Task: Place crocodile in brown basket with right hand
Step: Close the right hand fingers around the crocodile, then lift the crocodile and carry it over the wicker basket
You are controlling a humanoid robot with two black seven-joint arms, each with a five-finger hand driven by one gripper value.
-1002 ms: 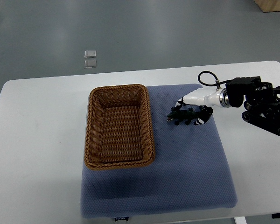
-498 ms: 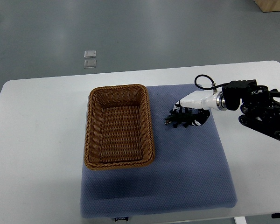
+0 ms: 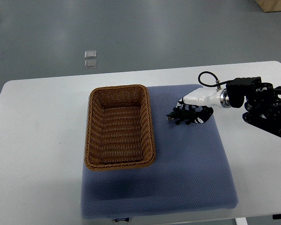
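I will open my right gripper and let the crocodile go around the middle of the brown basket's woven bottom (image 3: 117, 126).
A small dark crocodile toy (image 3: 181, 116) is on the blue mat, right of the brown wicker basket (image 3: 95, 136). My right hand (image 3: 192, 111) reaches in from the right edge, its white palm over the toy and its black fingers curled around it. The toy's snout end sticks out to the left of the fingers. I cannot tell whether the toy rests on the mat or hangs just above it. The basket holds nothing and stands lengthwise at the mat's left side. My left arm does not show.
A blue padded mat (image 3: 187, 178) covers the middle of the white table (image 3: 37, 140). My right arm's black forearm (image 3: 267, 110) lies over the table's right edge. Grey floor lies beyond the table, with two small floor plates (image 3: 90, 59).
The right hand dipped slightly left and down half a second ago, then came back right and up a little, with the crocodile still in its fingers.
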